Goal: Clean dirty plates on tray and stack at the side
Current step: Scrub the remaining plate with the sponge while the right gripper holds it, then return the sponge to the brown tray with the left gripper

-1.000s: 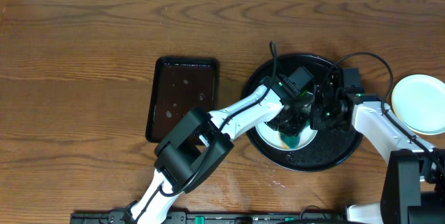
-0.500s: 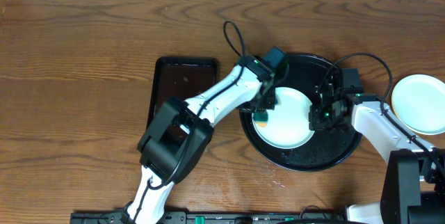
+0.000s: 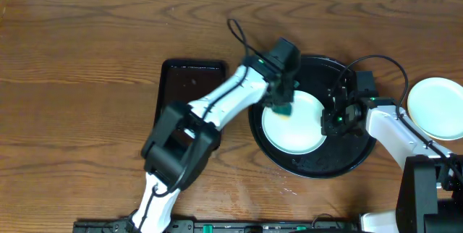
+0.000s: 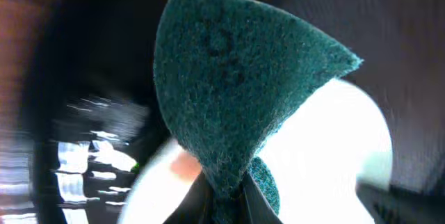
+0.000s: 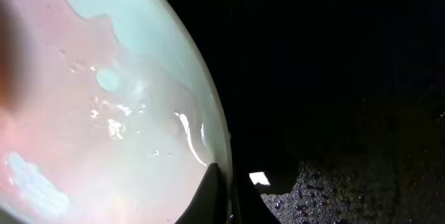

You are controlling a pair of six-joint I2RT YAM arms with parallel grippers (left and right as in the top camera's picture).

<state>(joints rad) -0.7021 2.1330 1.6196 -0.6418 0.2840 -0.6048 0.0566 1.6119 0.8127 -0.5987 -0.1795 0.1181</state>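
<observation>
My left gripper is going to release the green scouring sponge, now held at the plate's upper edge, near the middle of the dark-brown tray [image 3: 199, 114], toward the black tray.
A pale mint-white plate [image 3: 295, 126] lies on the round black tray [image 3: 318, 162]. My left gripper [image 3: 283, 104] is shut on a green scouring sponge [image 4: 229, 99] and holds it at the plate's upper left edge. A reddish smear [image 4: 182, 165] shows on the plate beside the sponge. My right gripper [image 3: 330, 121] is shut on the plate's right rim [image 5: 219, 147], one finger above and one below. In the right wrist view the plate's surface [image 5: 104, 113] looks wet with a pinkish film. Another pale plate [image 3: 435, 108] sits on the table at the far right.
A rectangular dark-brown tray [image 3: 189, 103] lies on the wooden table left of the black tray. A black cable [image 3: 242, 34] loops above my left wrist. The table's far edge meets a white wall at the top.
My left gripper with the sponge swept from the plate's lower middle to its left edge, then up to the upper left edge. The right gripper stayed on the rim.
</observation>
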